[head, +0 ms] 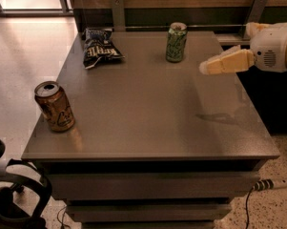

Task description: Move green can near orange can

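The robot's gripper needs to next move to the green can and close around the middle of the can's body [175, 41].
The green can [176, 42] stands upright near the far edge of the grey table [152, 113], a little right of centre. The orange can [54, 106] stands upright near the table's front left edge. My gripper [205, 67] comes in from the right on a white arm, held above the table's right side. It is to the right of the green can and nearer the camera, not touching it. It holds nothing.
A dark blue chip bag [99, 48] lies at the table's far left. A wooden wall with metal brackets [117, 12] runs behind the table. A black chair base [9, 194] sits on the floor at the lower left. A cable [267, 184] lies at the lower right.
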Controlling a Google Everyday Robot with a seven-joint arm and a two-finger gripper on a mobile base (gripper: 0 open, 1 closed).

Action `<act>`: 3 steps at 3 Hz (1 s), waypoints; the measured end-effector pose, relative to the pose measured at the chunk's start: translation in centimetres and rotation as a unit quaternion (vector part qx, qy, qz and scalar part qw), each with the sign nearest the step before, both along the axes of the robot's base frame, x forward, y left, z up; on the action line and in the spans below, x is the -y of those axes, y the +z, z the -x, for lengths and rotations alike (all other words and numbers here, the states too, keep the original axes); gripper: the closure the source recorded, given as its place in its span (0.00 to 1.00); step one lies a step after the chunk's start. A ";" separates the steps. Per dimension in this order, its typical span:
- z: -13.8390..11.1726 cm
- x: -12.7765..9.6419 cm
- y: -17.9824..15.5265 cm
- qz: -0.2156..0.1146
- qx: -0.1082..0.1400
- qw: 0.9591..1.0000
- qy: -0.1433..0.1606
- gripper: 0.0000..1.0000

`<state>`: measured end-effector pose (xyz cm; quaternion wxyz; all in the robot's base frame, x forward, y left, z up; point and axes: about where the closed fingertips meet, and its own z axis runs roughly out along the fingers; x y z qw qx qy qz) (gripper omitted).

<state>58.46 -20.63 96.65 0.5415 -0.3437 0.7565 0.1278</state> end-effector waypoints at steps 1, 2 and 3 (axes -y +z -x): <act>-4.4 -1.0 -0.6 -0.010 0.024 1.000 -0.011 0.00; -8.5 -1.3 -1.9 -0.025 0.036 0.999 -0.031 0.00; -12.3 -0.7 -3.2 -0.053 0.043 0.996 -0.053 0.00</act>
